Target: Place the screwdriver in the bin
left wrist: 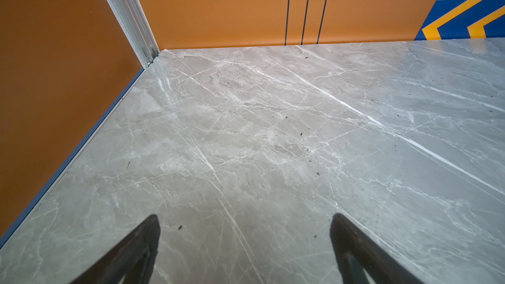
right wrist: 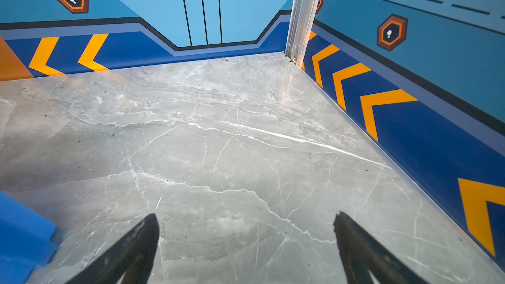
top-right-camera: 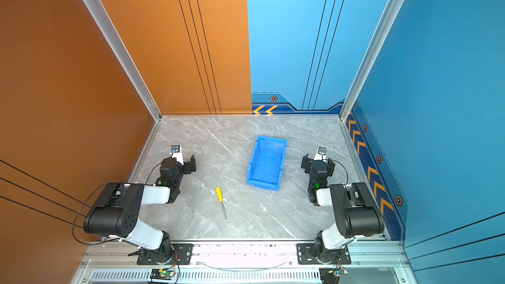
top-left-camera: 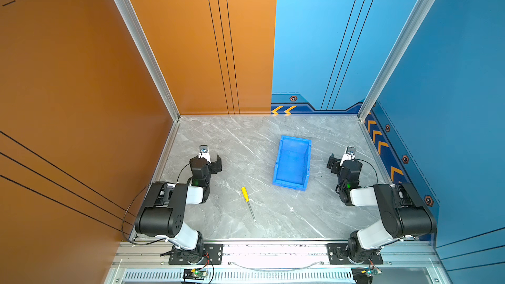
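Observation:
I move my left gripper to the screwdriver next and close it around the middle of its yellow handle [top-left-camera: 245, 194].
The screwdriver [top-left-camera: 245, 194] [top-right-camera: 219, 194], with its yellow handle and thin silver shaft, lies flat on the marble table in both top views, front of centre. The blue bin [top-left-camera: 277, 165] [top-right-camera: 251, 165] stands behind it and to the right, with nothing in it. One corner of the bin [right wrist: 23, 237] shows in the right wrist view. My left gripper [top-left-camera: 210, 158] [top-right-camera: 185, 159] [left wrist: 246, 216] hovers open at the left, well away from the screwdriver. My right gripper [top-left-camera: 343, 159] [top-right-camera: 318, 160] [right wrist: 246, 214] is open to the right of the bin. Neither holds anything.
Orange walls [top-left-camera: 82, 77] close the left and back left of the table, blue walls [top-left-camera: 451, 77] the back right and right. Aluminium posts [top-left-camera: 142, 45] stand in the back corners. A metal rail [top-left-camera: 273, 252] with both arm bases runs along the front.

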{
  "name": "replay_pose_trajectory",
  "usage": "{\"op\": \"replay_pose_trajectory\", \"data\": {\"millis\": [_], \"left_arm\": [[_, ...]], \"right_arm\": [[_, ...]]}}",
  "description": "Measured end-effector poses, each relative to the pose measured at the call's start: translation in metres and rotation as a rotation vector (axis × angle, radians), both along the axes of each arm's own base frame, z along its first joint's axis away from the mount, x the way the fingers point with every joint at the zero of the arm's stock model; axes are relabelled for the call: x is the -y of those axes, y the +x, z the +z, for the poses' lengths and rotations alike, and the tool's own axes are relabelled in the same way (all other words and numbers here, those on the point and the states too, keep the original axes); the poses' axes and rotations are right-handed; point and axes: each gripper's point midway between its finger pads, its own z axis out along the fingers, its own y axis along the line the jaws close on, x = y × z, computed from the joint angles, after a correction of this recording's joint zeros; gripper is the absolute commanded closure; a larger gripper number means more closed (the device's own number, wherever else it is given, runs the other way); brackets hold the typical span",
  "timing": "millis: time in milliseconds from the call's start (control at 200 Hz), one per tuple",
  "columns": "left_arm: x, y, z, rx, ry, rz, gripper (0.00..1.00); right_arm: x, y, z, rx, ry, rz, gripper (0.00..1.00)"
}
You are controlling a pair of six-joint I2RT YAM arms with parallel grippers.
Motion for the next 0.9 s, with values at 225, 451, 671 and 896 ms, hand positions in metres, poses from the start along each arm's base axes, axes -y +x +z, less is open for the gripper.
{"op": "replay_pose_trajectory", "data": {"millis": [225, 451, 671, 896], "left_arm": [[-0.001, 0.000, 0.000, 0.000, -0.001, 0.001, 0.02], [-0.002, 0.000, 0.000, -0.002, -0.001, 0.002, 0.02], [-0.002, -0.002, -0.004, -0.018, -0.001, 0.003, 0.02], [-0.004, -0.005, 0.001, -0.026, 0.001, 0.015, 0.02]], "right_arm": [[0.000, 0.000, 0.000, 0.000, 0.000, 0.000, 0.00], [0.000, -0.001, -0.002, -0.012, -0.001, 0.001, 0.00], [-0.002, -0.002, 0.005, -0.025, -0.001, 0.009, 0.00], [-0.006, -0.006, 0.028, 0.001, -0.002, 0.029, 0.00]]}}
